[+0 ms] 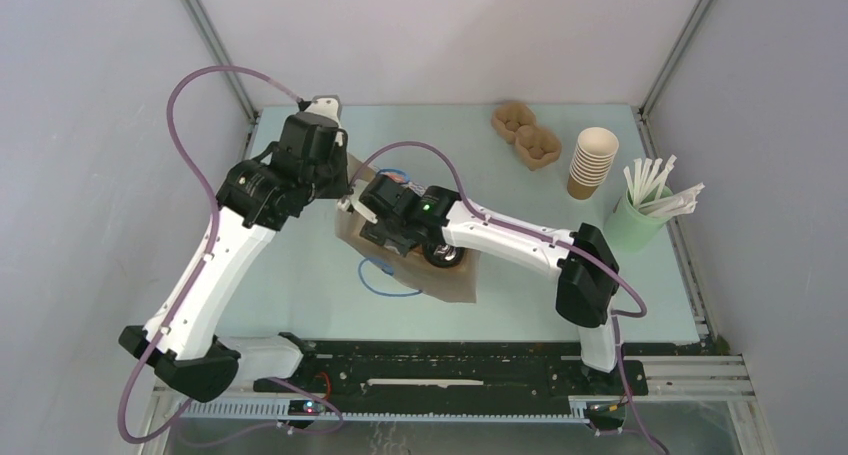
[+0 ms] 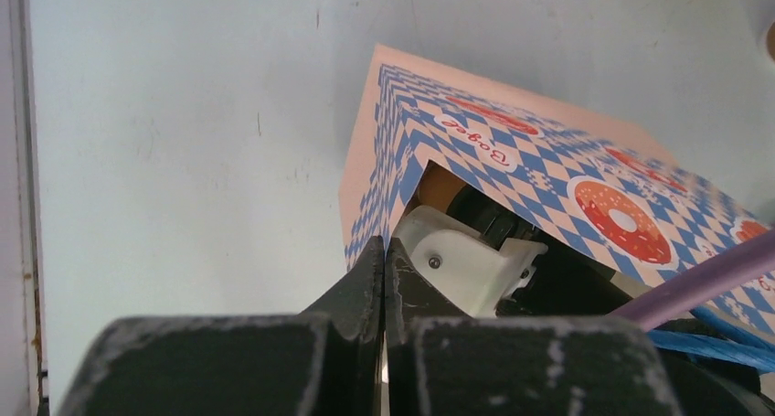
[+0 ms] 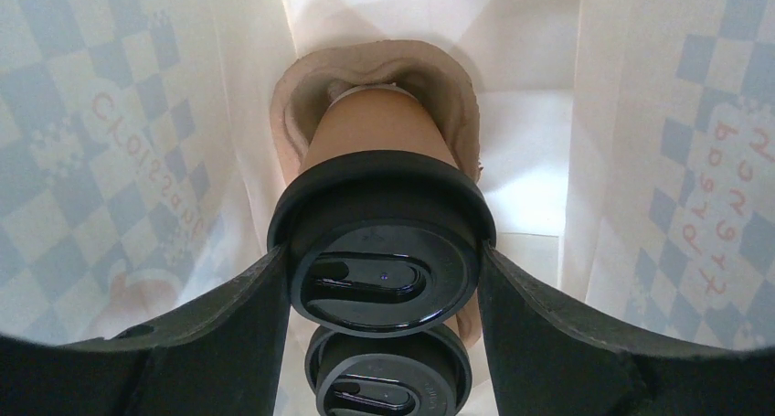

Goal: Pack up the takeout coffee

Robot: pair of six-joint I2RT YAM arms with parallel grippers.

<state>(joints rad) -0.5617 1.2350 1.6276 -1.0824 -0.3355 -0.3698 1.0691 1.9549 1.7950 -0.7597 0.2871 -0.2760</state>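
Next, my right gripper lets go of the far takeout coffee, still inside the paper bag, so that it rests in the pulp carrier's far socket inside the bag (image 1: 387,208) (image 3: 376,114).
Two takeout coffees, brown paper cups with black lids, sit in a pulp carrier (image 3: 302,96) inside a paper bag (image 3: 137,160) printed with blue checks. My right gripper (image 3: 379,279) reaches into the bag, its fingers (image 3: 228,334) pressed on either side of the far cup's lid (image 3: 379,206). The near cup (image 3: 388,379) shows just below it. My left gripper (image 2: 384,270) is shut on the edge of the bag's mouth (image 2: 402,160). In the top view the bag (image 1: 455,280) lies mid-table with both grippers at its left end; one cup's black lid shows at its right end.
Spare pulp carriers (image 1: 527,135) lie at the back right. A stack of lidless brown cups (image 1: 592,162) and a green cup of wrapped straws (image 1: 640,215) stand by the right wall. A blue bag handle (image 1: 385,280) loops onto the table.
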